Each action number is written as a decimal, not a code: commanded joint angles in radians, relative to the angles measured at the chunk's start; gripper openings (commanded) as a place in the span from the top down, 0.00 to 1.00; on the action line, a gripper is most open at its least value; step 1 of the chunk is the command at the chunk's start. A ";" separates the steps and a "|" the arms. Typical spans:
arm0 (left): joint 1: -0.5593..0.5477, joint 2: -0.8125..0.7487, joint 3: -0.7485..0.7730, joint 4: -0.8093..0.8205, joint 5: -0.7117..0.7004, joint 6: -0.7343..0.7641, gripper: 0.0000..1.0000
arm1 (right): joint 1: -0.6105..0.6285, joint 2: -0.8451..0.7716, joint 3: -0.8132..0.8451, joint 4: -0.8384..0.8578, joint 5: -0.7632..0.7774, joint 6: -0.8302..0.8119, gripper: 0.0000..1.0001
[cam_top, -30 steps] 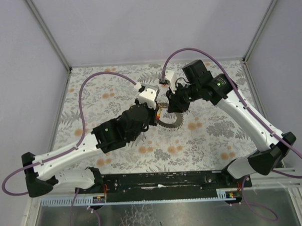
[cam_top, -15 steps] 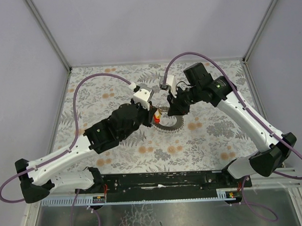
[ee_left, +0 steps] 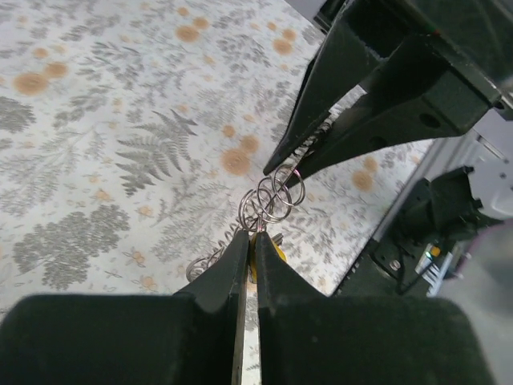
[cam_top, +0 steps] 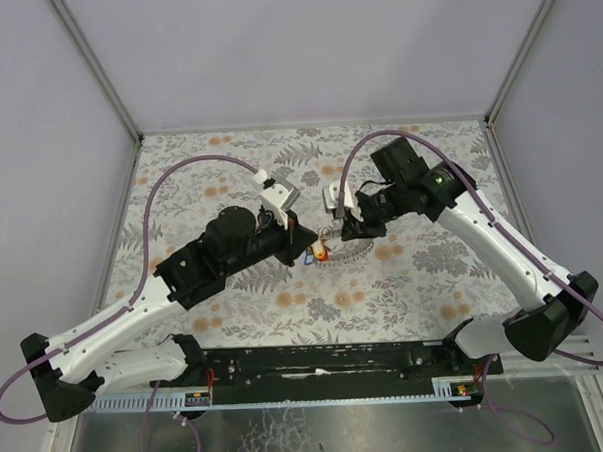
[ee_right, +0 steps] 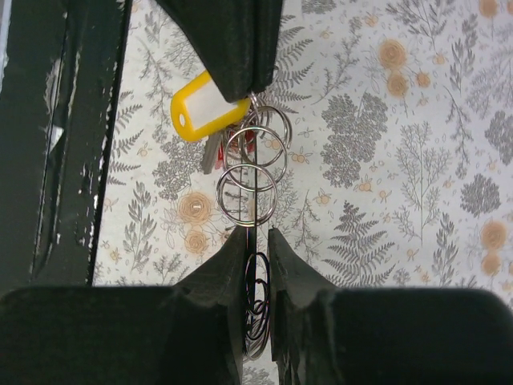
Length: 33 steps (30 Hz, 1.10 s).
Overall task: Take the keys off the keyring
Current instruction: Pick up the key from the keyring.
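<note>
A chain of small silver rings lies between my right gripper's hold and the yellow key tag, so my right gripper should open and pinch the ring (ee_right: 258, 128) next to the tag.
My left gripper (ee_left: 250, 235) is shut on a yellow key tag (ee_left: 268, 250). The tag also shows in the right wrist view (ee_right: 204, 104), with a red key (ee_right: 244, 143) and a grey key (ee_right: 212, 154) hanging beside it. A chain of small silver rings (ee_right: 250, 164) links them to the grey coiled keyring (ee_right: 256, 309), which is pinched edge-on in my shut right gripper (ee_right: 256, 231). In the top view the left gripper (cam_top: 307, 250) and right gripper (cam_top: 340, 227) face each other closely, with the keys (cam_top: 321, 252) between them and part of the keyring (cam_top: 358, 235) showing.
The floral-print mat (cam_top: 434, 280) covers the table. A black rail (cam_top: 327, 360) runs along the near edge. Purple cables loop over both arms. Grey walls stand on three sides.
The left arm has shifted slightly toward the front and the right gripper has shifted with it. The small rings and keys now stretch between the two grippers, and less of the keyring shows.
</note>
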 commanded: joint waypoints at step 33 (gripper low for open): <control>0.062 -0.082 -0.222 0.246 0.330 -0.124 1.00 | 0.003 -0.305 -0.492 0.427 -0.222 -0.160 0.67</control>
